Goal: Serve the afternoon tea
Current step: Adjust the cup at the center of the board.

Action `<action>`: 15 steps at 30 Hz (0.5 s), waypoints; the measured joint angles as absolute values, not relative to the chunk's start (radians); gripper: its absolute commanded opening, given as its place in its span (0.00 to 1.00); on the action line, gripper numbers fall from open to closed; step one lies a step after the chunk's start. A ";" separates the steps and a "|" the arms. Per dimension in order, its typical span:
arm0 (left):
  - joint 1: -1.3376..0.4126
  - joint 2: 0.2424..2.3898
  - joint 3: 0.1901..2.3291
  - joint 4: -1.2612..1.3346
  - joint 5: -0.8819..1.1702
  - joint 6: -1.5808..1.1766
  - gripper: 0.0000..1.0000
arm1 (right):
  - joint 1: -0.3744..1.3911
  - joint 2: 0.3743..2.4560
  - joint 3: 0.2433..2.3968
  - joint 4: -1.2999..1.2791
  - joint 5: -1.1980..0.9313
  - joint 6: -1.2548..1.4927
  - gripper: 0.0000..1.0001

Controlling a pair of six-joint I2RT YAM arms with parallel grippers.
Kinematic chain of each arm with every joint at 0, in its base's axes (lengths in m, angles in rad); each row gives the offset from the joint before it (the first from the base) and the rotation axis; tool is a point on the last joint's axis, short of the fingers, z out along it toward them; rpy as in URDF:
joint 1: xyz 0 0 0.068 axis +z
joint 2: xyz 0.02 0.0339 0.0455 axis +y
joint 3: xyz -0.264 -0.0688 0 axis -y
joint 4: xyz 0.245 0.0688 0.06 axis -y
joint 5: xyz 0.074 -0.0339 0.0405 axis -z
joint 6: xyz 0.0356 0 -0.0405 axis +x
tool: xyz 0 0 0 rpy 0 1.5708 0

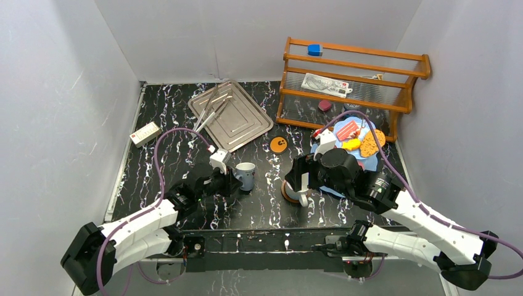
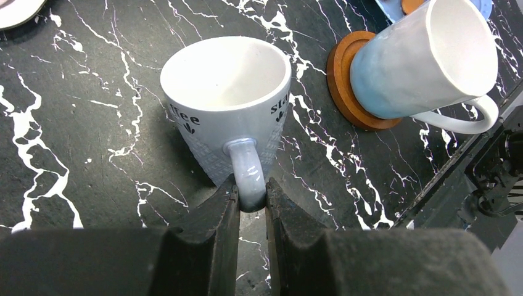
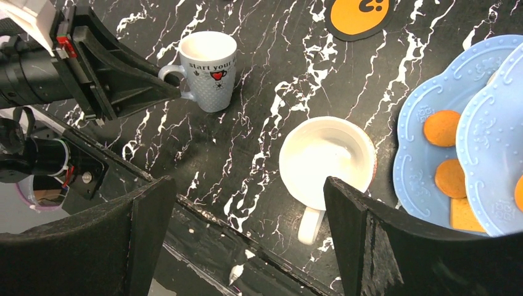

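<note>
The grey mug tilts in my left gripper on its handle's outer curve; next I stand it upright and grip the handle (image 2: 244, 161) deeper from above before carrying it.
A grey mug (image 1: 245, 176) with black lettering is held tilted just above the black marble table. My left gripper (image 1: 232, 180) is shut on its handle (image 2: 247, 177); in the left wrist view both fingers press the handle's sides. The mug also shows in the right wrist view (image 3: 210, 71). A white mug (image 2: 425, 61) stands on a round brown saucer (image 2: 344, 86), its handle towards the near edge. My right gripper (image 3: 247, 228) is open and empty, hovering just above and near the white mug (image 3: 325, 161). The light-blue tiered stand (image 1: 369, 161) holds orange and pink pastries (image 1: 359, 140).
A silver tray (image 1: 237, 120) with metal tongs (image 1: 210, 111) lies at the back left. A wooden rack (image 1: 351, 77) stands at the back right. An orange round disc (image 1: 279, 144) lies mid-table. A white box (image 1: 145, 132) sits by the left wall.
</note>
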State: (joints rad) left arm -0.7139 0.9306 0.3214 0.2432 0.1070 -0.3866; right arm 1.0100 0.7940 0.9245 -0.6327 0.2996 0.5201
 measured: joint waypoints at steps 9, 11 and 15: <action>-0.749 0.946 0.327 0.214 0.084 -0.420 0.00 | 1.010 0.801 0.936 -0.625 0.295 0.520 0.99; -0.760 0.961 0.329 0.205 0.076 -0.417 0.00 | 1.010 0.812 0.940 -0.626 0.293 0.518 0.99; -0.784 0.978 0.326 0.191 0.061 -0.391 0.00 | 1.010 0.839 0.961 -0.627 0.292 0.508 0.99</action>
